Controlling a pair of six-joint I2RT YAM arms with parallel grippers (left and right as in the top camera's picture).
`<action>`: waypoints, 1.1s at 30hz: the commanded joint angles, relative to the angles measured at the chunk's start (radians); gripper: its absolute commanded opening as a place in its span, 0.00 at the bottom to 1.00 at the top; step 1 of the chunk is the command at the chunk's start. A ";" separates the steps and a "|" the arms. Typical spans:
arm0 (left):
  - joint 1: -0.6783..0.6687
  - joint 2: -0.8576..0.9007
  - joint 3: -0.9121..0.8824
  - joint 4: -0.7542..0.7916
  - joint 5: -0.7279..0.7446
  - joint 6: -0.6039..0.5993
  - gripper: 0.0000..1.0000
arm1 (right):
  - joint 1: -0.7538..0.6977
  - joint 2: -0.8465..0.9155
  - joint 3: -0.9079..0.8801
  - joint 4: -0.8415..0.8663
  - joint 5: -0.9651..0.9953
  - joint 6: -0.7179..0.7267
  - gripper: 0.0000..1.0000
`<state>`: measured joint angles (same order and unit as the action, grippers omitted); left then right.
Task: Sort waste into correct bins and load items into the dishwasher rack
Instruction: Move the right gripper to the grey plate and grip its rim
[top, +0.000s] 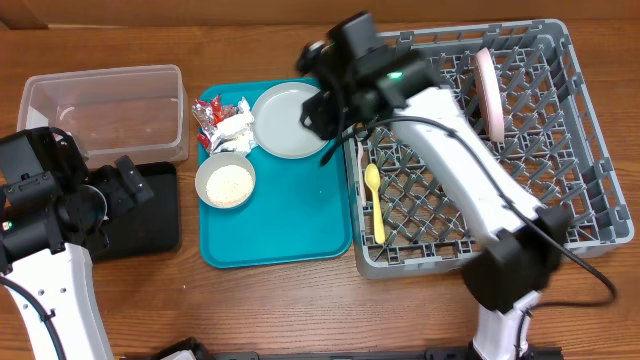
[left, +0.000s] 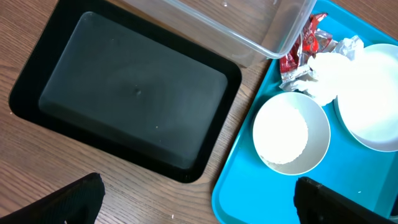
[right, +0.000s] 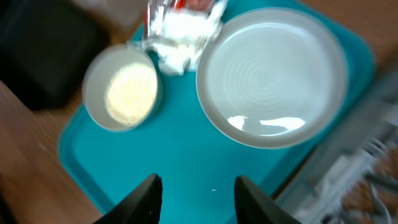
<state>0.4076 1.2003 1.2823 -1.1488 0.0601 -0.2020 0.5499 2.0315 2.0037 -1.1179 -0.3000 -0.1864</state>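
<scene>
My right gripper will close on the pale grey-green plate by the plate's near rim (top: 268, 151) (right: 208, 113), on the side toward the bowl of grains.
The pale grey-green plate (top: 283, 121) lies on the teal tray (top: 275, 240). Next to it are a small bowl of white rice-like grains (top: 225, 183), red-and-silver wrappers (top: 212, 110) and a white napkin (top: 233, 130). My right gripper (top: 318, 112) is open and empty above the tray near the plate (right: 270, 74), with its fingers (right: 196, 193) over bare tray. My left gripper (left: 199, 202) is open and empty above the black tray (left: 130, 93). The yellow spoon (top: 374, 200) and a pink plate (top: 487, 90) are in the dishwasher rack (top: 590, 180). The cup is out of view.
The clear tub (top: 105, 110) stands at the back left, behind the black tray (top: 150, 215). The rack's left wall runs along the teal tray's right edge. My right arm stretches across the rack's front left part.
</scene>
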 joint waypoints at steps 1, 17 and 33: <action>0.006 0.004 0.016 0.000 0.008 0.023 1.00 | 0.034 0.137 0.011 0.016 0.027 -0.292 0.41; 0.006 0.004 0.016 0.000 0.008 0.023 1.00 | 0.070 0.286 0.011 0.114 0.075 -0.615 0.44; 0.006 0.004 0.016 0.001 0.008 0.023 1.00 | 0.104 0.376 0.011 0.195 0.097 -0.591 0.36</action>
<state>0.4076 1.2007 1.2823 -1.1488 0.0601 -0.2020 0.6544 2.4031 2.0026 -0.9394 -0.1921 -0.7853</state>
